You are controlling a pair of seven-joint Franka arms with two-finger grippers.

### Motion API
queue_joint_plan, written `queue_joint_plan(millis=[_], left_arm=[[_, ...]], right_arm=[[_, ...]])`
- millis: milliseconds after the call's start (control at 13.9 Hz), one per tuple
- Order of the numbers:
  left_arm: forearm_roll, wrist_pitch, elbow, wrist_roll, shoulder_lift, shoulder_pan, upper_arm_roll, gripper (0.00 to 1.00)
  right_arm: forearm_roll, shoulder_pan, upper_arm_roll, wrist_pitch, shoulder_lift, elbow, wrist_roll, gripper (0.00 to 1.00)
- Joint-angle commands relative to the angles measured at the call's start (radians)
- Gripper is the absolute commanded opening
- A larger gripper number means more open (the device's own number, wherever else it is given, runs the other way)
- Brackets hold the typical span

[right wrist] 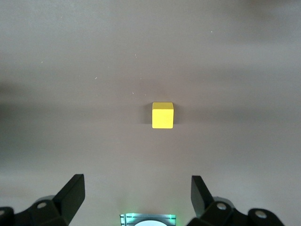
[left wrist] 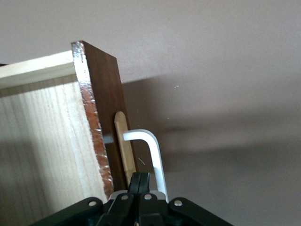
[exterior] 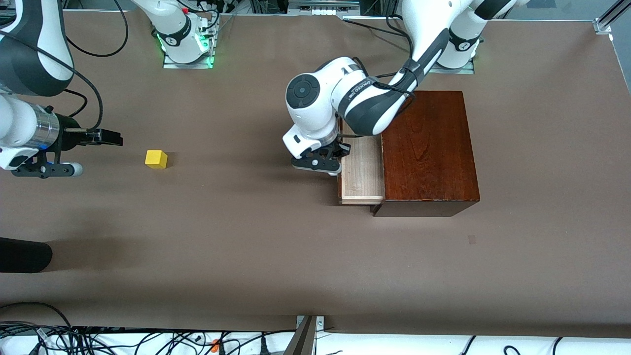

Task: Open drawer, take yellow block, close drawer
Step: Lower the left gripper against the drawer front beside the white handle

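The left gripper will open beside the drawer's white handle, now at the partly open drawer's front, close against the open front of the dark wooden box (exterior: 376,172).
The dark wooden box (exterior: 429,148) stands toward the left arm's end of the table. Its drawer (exterior: 362,170) is pulled partly out, showing a pale wood floor (left wrist: 42,141) with nothing seen on it. My left gripper (exterior: 339,152) is at the drawer's front, shut, with its fingers (left wrist: 140,179) pressed together in the gap between the drawer front and the white handle (left wrist: 155,155); nothing is clamped between them. The yellow block (exterior: 156,159) sits on the bare table toward the right arm's end. My right gripper (exterior: 114,138) hangs open beside the yellow block (right wrist: 162,115), apart from it.
A black rounded object (exterior: 22,255) pokes in at the right arm's end, nearer the front camera. Cables (exterior: 123,340) lie along the table's front edge. The arm bases (exterior: 187,44) stand along the back edge.
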Motion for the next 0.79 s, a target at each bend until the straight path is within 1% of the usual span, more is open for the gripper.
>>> queue_joint_plan(millis=[0, 72, 144, 359, 503, 718], left_arm=[[0.027, -0.018, 0.033, 0.045, 0.016, -0.004, 0.014, 0.00], [0.024, -0.019, 0.033, 0.082, 0.013, -0.005, 0.037, 0.00], [0.026, -0.021, 0.033, 0.102, 0.011, -0.004, 0.043, 0.00], [0.032, -0.024, 0.033, 0.130, 0.008, 0.010, 0.045, 0.00], [0.032, -0.028, 0.031, 0.190, 0.005, 0.050, 0.045, 0.00], [0.033, -0.100, 0.030, 0.252, 0.005, 0.058, 0.045, 0.00]], right_arm=[[0.002, 0.001, -0.001, -0.013, -0.005, 0.006, -0.004, 1.00], [0.004, 0.001, -0.001, -0.013, -0.004, 0.006, -0.004, 1.00], [0.002, 0.001, -0.001, -0.013, -0.005, 0.008, -0.003, 1.00], [0.002, 0.001, -0.001, -0.013, -0.005, 0.010, -0.003, 1.00], [0.004, 0.001, -0.001, -0.011, -0.005, 0.010, -0.003, 1.00], [0.002, 0.001, -0.001, -0.013, -0.005, 0.010, -0.003, 1.00]])
